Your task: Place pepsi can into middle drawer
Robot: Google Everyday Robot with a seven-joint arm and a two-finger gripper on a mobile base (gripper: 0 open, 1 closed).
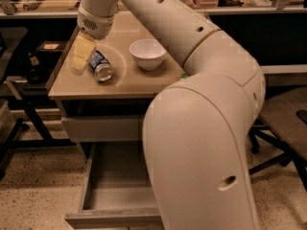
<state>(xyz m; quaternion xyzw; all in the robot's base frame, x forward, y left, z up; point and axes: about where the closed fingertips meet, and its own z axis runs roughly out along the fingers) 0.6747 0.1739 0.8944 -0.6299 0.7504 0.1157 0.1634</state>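
Observation:
Next, I will move over the pepsi can and grip the can's blue body (98, 61), behind its near silver end.
The pepsi can (100, 66), blue with silver ends, lies on its side on the tan table top (96, 87) near its left side. My gripper (80, 55) hangs from the arm's wrist above the table, just left of the can. The middle drawer (115, 195) stands pulled open below the table, its grey floor bare. My arm's large cream body covers the drawer's right part.
A white bowl (147, 53) stands on the table to the right of the can. A closed grey drawer front (100, 128) sits above the open drawer. A dark mesh chair (285, 121) is at the right. A black stand (29, 104) is at the left.

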